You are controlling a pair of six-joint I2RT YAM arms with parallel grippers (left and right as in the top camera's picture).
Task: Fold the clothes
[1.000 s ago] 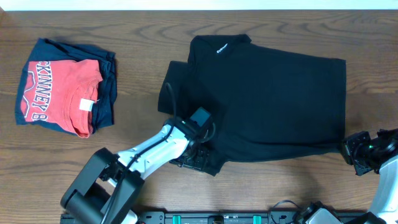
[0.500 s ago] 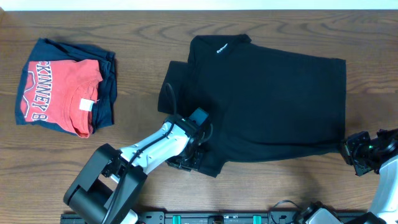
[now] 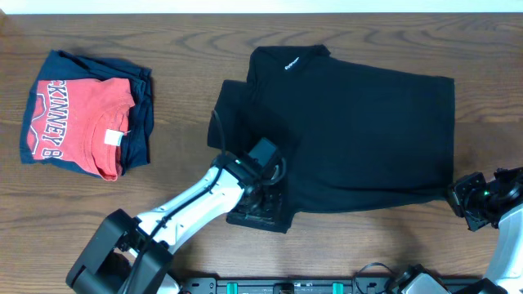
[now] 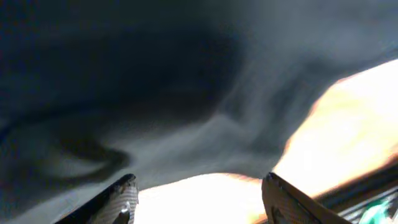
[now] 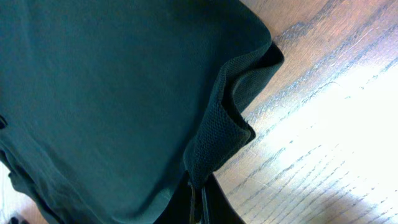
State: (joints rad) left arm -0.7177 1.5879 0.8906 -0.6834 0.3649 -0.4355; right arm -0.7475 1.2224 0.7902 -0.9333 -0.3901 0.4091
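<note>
The lower edge of the black shirt lies just ahead of the left gripper's open fingers, so that gripper should move over and pinch the hem [image 3: 239, 218] near its corner.
The black shirt [image 3: 359, 122] lies spread on the wooden table, neck lettering at the top left. My left gripper [image 3: 260, 208] sits over its lower left corner, near the hem. In the left wrist view the two fingers [image 4: 196, 199] are apart, with dark cloth [image 4: 155, 93] just ahead of them and nothing between them. My right gripper [image 3: 458, 196] is at the shirt's lower right corner. In the right wrist view its fingers [image 5: 200, 202] are shut on a pinched fold of the shirt's edge [image 5: 217, 130].
A folded red T-shirt with white letters [image 3: 78, 122] lies on a folded navy garment [image 3: 139, 122] at the left of the table [image 3: 188, 49]. The table's front edge with a rail [image 3: 286, 286] runs below both arms.
My left gripper has shifted slightly right and risen a little over the shirt's lower left corner. The right gripper has not moved.
</note>
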